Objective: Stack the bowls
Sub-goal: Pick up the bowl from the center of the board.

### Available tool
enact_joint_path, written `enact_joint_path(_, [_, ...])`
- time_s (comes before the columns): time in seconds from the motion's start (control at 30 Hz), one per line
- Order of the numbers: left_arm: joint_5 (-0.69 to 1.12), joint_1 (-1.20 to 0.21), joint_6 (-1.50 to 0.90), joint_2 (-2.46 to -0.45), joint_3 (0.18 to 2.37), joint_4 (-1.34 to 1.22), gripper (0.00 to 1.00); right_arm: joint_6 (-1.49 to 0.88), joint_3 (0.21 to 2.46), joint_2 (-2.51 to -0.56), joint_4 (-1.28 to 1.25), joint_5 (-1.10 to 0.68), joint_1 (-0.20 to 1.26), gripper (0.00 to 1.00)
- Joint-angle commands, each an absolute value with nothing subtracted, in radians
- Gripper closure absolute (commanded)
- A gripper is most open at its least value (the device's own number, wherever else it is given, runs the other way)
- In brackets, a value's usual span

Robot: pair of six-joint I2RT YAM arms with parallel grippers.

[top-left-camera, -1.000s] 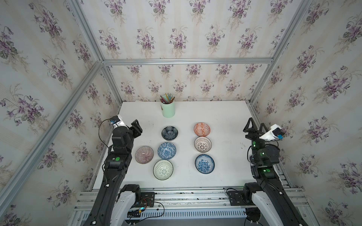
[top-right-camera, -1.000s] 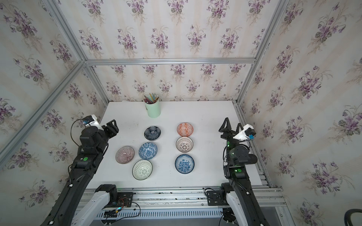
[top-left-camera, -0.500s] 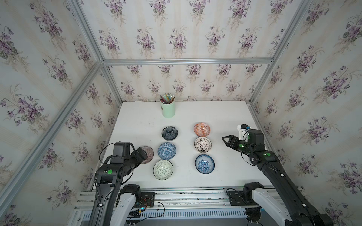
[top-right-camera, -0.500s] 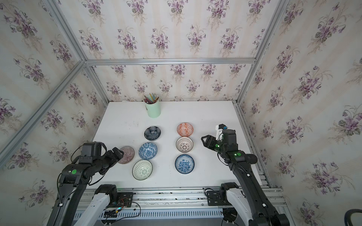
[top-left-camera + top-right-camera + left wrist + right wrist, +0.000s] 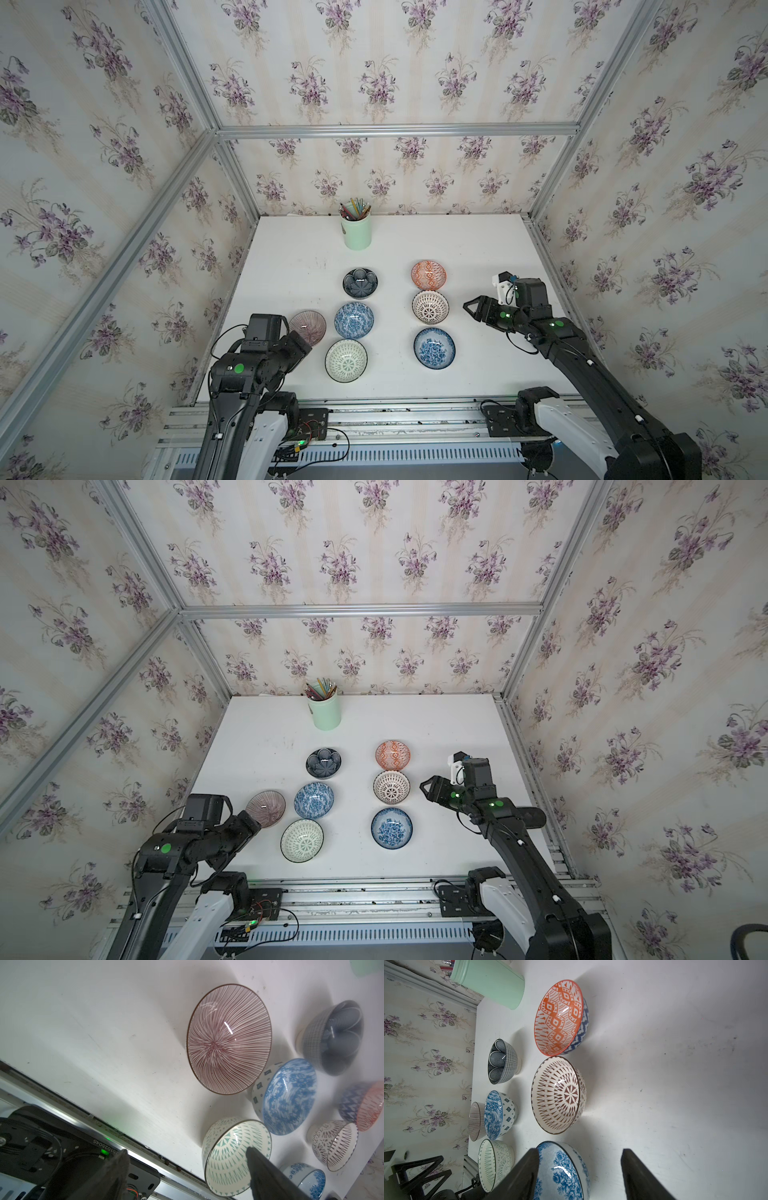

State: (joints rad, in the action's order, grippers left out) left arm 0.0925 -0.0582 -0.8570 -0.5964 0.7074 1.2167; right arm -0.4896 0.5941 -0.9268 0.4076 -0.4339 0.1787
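Observation:
Next, my left gripper goes to the mauve lined bowl's rim [image 5: 291, 328] [image 5: 187, 1046], on the side away from the blue-white floral bowl, and closes there.
Seven bowls stand apart on the white table [image 5: 490, 257], none stacked. The left column holds the navy petal bowl [image 5: 360, 283], a blue-white floral bowl [image 5: 353, 320] and a green-on-white lattice bowl [image 5: 346, 360], with the mauve lined bowl [image 5: 308, 327] beside them. The right column holds the orange bowl [image 5: 428, 275], a brown-on-white lattice bowl [image 5: 430, 306] and another blue floral bowl [image 5: 434, 348]. My left gripper [image 5: 187, 1152] hovers open and empty by the mauve bowl [image 5: 228, 1039] and green lattice bowl [image 5: 228, 1159]. My right gripper [image 5: 580, 1151] is open and empty, right of the brown lattice bowl [image 5: 556, 1095].
A mint-green cup of pencils [image 5: 356, 230] stands at the back of the table. Wallpapered walls with aluminium frame posts [image 5: 544, 266] close in three sides. A metal rail [image 5: 395, 409] runs along the front edge.
Both arms have come down from raised poses at the table's sides toward the bowls. Over the last half second the left arm has moved slightly toward the front edge, and the right arm has shifted only a little.

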Motion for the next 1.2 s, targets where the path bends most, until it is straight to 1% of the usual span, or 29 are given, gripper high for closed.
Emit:
enact_joint_path(0.0, [0.08,-0.058,-0.894,-0.629,0.685,1.151,0.15,-0.48,0.594,-0.931,0.396,-0.433,0.181,0.33])
enact_joint_path(0.13, [0.036,-0.057,-0.899,-0.694,0.668,1.103,0.24,-0.48,0.592,-0.936,0.396,-0.433,0.181,0.33])
enact_joint_path(0.23, [0.005,-0.057,-0.907,-0.736,0.652,1.051,0.28,-0.48,0.591,-0.936,0.395,-0.436,0.183,0.34])
enact_joint_path(0.4, [-0.07,-0.055,-0.919,-0.814,0.646,0.956,0.32,-0.479,0.589,-0.936,0.398,-0.439,0.184,0.34])
enact_joint_path(0.47, [-0.082,-0.055,-0.915,-0.842,0.647,0.928,0.35,-0.479,0.589,-0.935,0.398,-0.441,0.187,0.35])
enact_joint_path(0.53, [-0.08,-0.054,-0.91,-0.869,0.639,0.893,0.4,-0.479,0.589,-0.935,0.399,-0.443,0.188,0.35])
enact_joint_path(0.67, [-0.069,-0.052,-0.901,-0.952,0.639,0.851,0.43,-0.48,0.589,-0.934,0.4,-0.443,0.191,0.35])
enact_joint_path(0.83, [-0.08,-0.051,-0.884,-1.012,0.646,0.824,0.44,-0.48,0.588,-0.936,0.4,-0.444,0.193,0.36])
enact_joint_path(1.17, [-0.036,-0.037,-0.858,-1.078,0.603,0.731,0.61,-0.482,0.588,-0.938,0.399,-0.443,0.195,0.36])
